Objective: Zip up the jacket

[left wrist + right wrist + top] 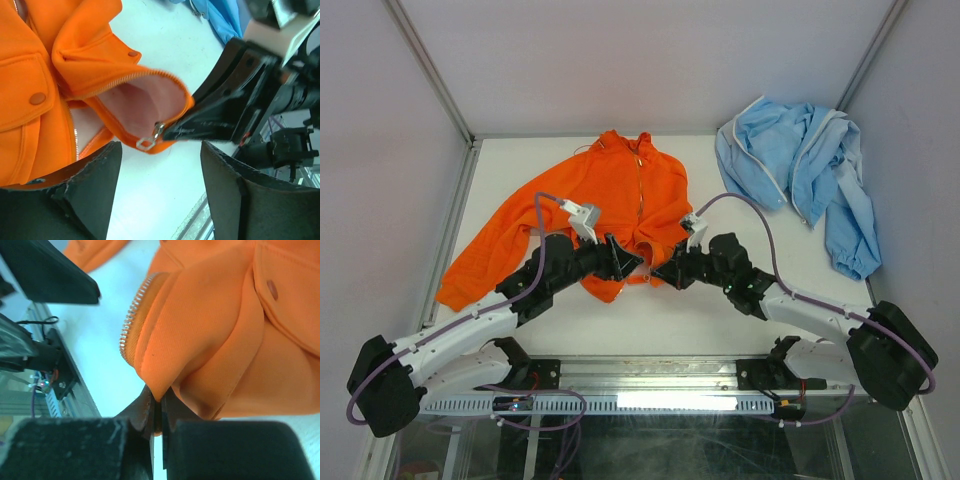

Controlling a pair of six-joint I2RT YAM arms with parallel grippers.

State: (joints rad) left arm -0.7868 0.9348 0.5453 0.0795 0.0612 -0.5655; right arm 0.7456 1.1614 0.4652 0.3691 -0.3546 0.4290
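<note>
The jacket's other zipper edge is lying loose, away from the zipper pull, so I need to grab that edge with my left gripper by its bottom corner (611, 296) and lift it.
The orange jacket (610, 200) lies spread on the white table, collar at the far side, front partly open. My right gripper (665, 272) is shut on the jacket's bottom hem (165, 385) and lifts that corner, so the pale lining (135, 107) shows. The silver zipper pull (147, 141) hangs at the lifted hem, just beside the right gripper's fingertips (200, 127). My left gripper (628, 260) is open and empty; its fingers (95, 185) sit above the zipper pull, apart from it. Zipper teeth (129, 325) run along the held edge.
A light blue garment with white trim (800, 165) lies crumpled at the table's back right. The jacket's sleeve (480, 260) stretches toward the front left. The metal front rail (650, 400) runs along the near edge. Grey walls close in the table.
</note>
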